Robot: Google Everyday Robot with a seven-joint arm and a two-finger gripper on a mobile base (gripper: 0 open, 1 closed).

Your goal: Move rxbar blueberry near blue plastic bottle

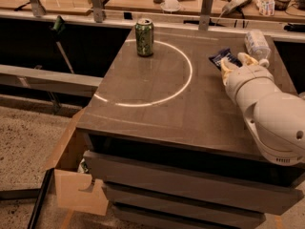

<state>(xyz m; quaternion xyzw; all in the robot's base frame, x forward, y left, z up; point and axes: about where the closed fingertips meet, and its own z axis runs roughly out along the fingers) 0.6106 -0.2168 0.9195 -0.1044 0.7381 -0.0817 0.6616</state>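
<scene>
My gripper has the rxbar blueberry. It will let go of it on the tabletop (229, 81) in front of the blue plastic bottle.
The rxbar blueberry (222, 57), in a dark navy wrapper, is at the right side of the tabletop and sticks out to the left of my gripper (234, 61). The gripper's pale fingers (225, 66) are shut on the bar's right end. The blue plastic bottle (256, 43), clear with a pale label, lies on its side at the back right corner, a short way right of and behind the bar. My white arm (267, 109) reaches in from the lower right and hides the table under it.
A green soda can (144, 37) stands at the back left of the grey table (157, 104), on a bright ring of light. Drawers sit under the tabletop and an open cardboard box (71, 185) is at lower left. A cluttered bench runs behind.
</scene>
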